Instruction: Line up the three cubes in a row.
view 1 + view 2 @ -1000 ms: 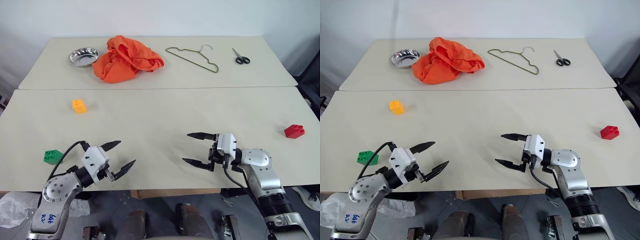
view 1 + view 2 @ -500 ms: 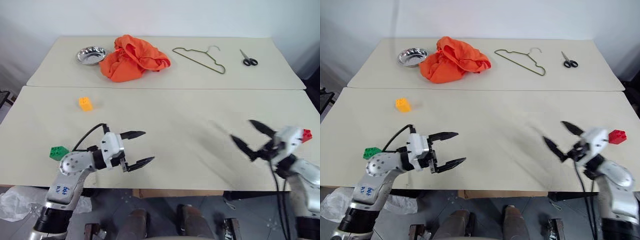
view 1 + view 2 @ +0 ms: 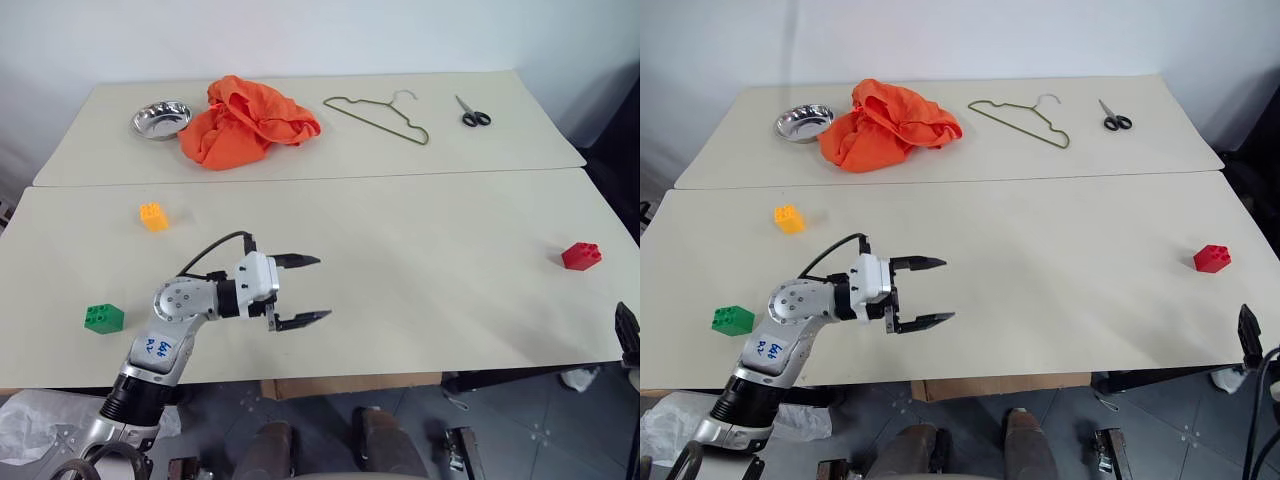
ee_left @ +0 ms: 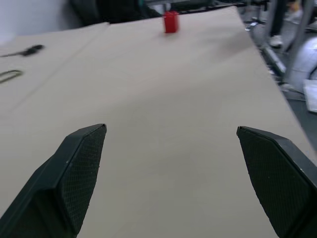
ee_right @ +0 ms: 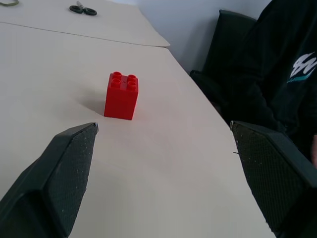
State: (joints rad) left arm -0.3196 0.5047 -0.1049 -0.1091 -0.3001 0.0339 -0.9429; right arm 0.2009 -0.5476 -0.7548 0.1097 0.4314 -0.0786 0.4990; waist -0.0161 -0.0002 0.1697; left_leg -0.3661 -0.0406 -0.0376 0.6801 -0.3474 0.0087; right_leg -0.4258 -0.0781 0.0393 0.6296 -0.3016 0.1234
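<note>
I should next move my left gripper back to the front corner of the table and close it on the opposite sides of the green cube (image 3: 104, 320).
The red cube (image 3: 582, 256) sits near the table's right edge. At the left edge lies the green cube (image 3: 104, 318), and the yellow-orange cube (image 3: 153, 216) stands farther back on the left. My left gripper (image 3: 322, 289) hovers open and empty over the table's front middle, pointing right toward the distant red cube (image 4: 171, 22). My right gripper (image 5: 163, 125) is open and empty at the table's front right corner. The red cube (image 5: 121, 95) stands a short way ahead of it, apart from both fingers. One right fingertip (image 3: 1247, 330) shows at the right edge of the right eye view.
The far table carries an orange cloth (image 3: 250, 120), a steel bowl (image 3: 160, 119), a wire hanger (image 3: 378, 112) and scissors (image 3: 468, 113). A seam (image 3: 420, 176) splits the two tables. A person in dark clothes (image 5: 277, 64) sits just past the right edge.
My right arm has swung far out to the right, from the front middle to the corner by the red cube. The left gripper has moved right and up over the table. Both stay open.
</note>
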